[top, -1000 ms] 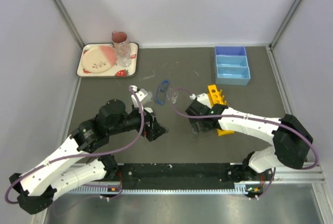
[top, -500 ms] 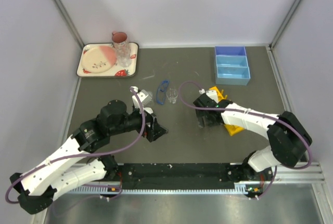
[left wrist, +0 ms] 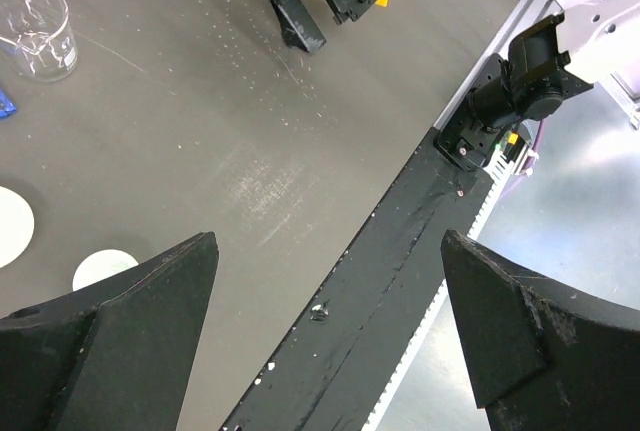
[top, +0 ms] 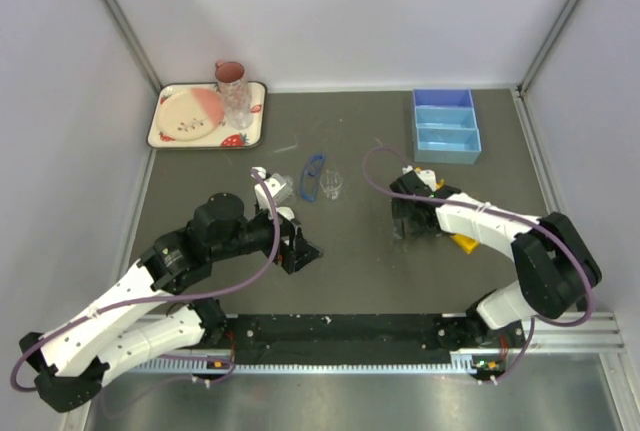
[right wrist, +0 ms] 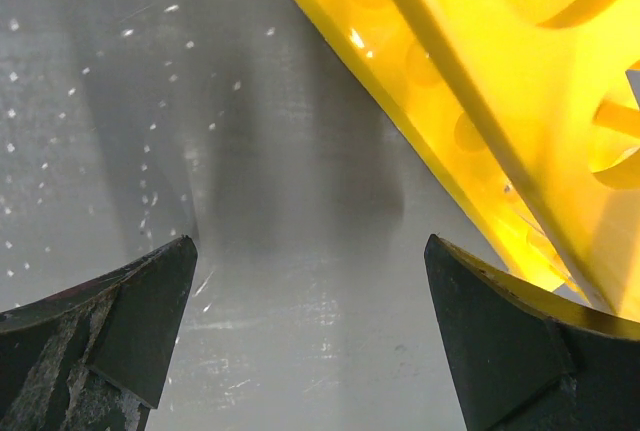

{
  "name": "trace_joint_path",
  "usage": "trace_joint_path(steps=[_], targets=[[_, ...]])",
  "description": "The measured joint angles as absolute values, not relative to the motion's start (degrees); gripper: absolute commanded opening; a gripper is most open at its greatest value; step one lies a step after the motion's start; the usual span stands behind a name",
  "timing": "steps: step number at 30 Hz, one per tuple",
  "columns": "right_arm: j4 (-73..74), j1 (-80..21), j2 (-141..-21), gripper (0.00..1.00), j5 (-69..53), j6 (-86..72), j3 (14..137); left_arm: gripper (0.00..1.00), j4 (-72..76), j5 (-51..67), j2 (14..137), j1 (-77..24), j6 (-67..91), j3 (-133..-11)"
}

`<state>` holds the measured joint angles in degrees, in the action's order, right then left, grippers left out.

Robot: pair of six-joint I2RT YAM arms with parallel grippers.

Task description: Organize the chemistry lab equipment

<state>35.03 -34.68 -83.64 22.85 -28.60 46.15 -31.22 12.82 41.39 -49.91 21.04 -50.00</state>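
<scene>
The near compartment's side edge [top: 417, 139] on the blue divided tray, the one facing the goggles, will be gripped by my right gripper.
The yellow holed tube rack [top: 463, 242] lies on the table, mostly hidden under my right arm; in the right wrist view the rack [right wrist: 480, 101] fills the upper right. My right gripper [top: 405, 231] [right wrist: 308, 246] is open just left of it, over bare table, holding nothing. The small clear beaker [top: 332, 184] [left wrist: 35, 13] stands upright beside the blue-rimmed goggles [top: 312, 176]. Two small white round dishes [left wrist: 103, 268] lie near my left gripper [top: 300, 251] [left wrist: 327, 251], which is open and empty above the table. The blue divided tray [top: 445, 126] sits at the back right.
A cream strawberry-patterned tray [top: 207, 116] holding a plate, a pink mug [top: 231, 74] and a clear tumbler [top: 238, 106] stands at the back left. A black rail [top: 340, 331] runs along the near edge. Grey walls close in both sides and the back.
My right arm has swung right, away from the beaker, and the yellow rack's near end now shows further right. The left arm has not moved.
</scene>
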Motion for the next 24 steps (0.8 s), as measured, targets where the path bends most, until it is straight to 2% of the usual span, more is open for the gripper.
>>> trace_joint_path(steps=[24], targets=[[32.9, -23.4, -90.2, 0.99, 20.5, -33.7, 50.8, 0.99, -31.4, 12.8, 39.5, -49.9, 20.8, -49.4]])
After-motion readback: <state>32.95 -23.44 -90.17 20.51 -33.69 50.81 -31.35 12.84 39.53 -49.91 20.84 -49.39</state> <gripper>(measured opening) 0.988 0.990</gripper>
